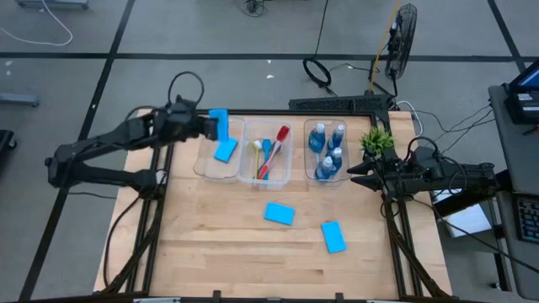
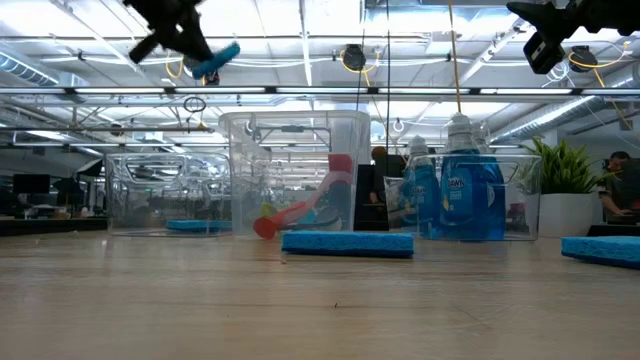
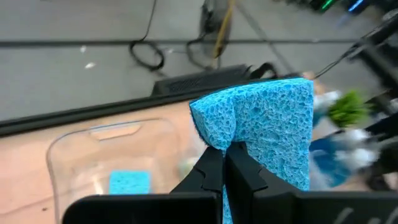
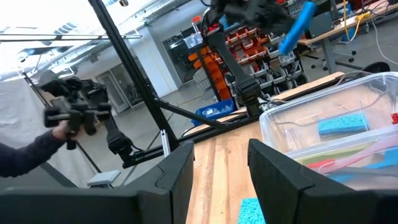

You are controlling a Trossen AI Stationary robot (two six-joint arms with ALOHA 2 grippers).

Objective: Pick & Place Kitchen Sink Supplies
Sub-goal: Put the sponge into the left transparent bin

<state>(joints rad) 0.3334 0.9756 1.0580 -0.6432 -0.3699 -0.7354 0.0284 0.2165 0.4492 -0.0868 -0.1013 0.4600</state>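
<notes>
Next, I release the blue sponge from my left gripper on top of the other sponge in its clear bin (image 1: pixel 224 151) (image 3: pixel 129 183).
My left gripper (image 1: pixel 205 126) is shut on a blue sponge (image 1: pixel 219 122) and holds it in the air over the left clear bin (image 1: pixel 202 160). Another sponge (image 1: pixel 225 151) lies flat on that bin's floor. The middle bin (image 1: pixel 247 172) holds brushes (image 1: pixel 271 151), and the right bin (image 1: pixel 310 172) holds blue bottles (image 1: pixel 327 150). Two more sponges (image 1: pixel 279 214) (image 1: pixel 333 236) lie flat on the table. At the table's right edge my right gripper (image 1: pixel 354 172) waits open, with nothing between its fingers (image 4: pixel 273 168). My left gripper pinches the sponge's near edge (image 3: pixel 231 134) between its two fingers (image 3: pixel 211 171), and the foam is dented in there. The fingers come from the table's left, slanting down. The sponge is lifted clear, tilted, and sticks out beyond the fingertips above the left bin.
A small green plant (image 1: pixel 376 140) stands at the table's far right corner, beside the bottle bin. In the right wrist view, a person's hand (image 4: pixel 65 121) shows beyond the table's left side. The near half of the table holds only the two sponges.
</notes>
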